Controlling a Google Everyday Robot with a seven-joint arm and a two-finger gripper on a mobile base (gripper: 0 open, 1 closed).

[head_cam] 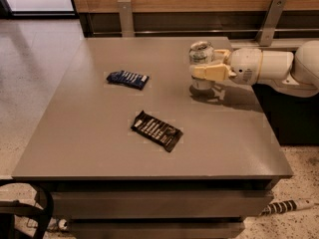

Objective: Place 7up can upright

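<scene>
My gripper should release the 7up can upright on the grey table (204, 93) just below it, across from the blue snack wrapper.
The 7up can (200, 53) is silvery-white with a shiny top. It stands upright at the right rear of the grey table (99, 133), its base on or just above the surface. My gripper (201, 66) reaches in from the right on a white arm (269, 66). Its cream fingers (213, 72) are closed around the can's middle.
A blue snack wrapper (127, 79) lies flat at the table's centre left. A dark snack wrapper (156, 130) lies nearer the front centre. A wooden wall with metal brackets (125, 16) runs behind the table. Tiled floor lies to the left.
</scene>
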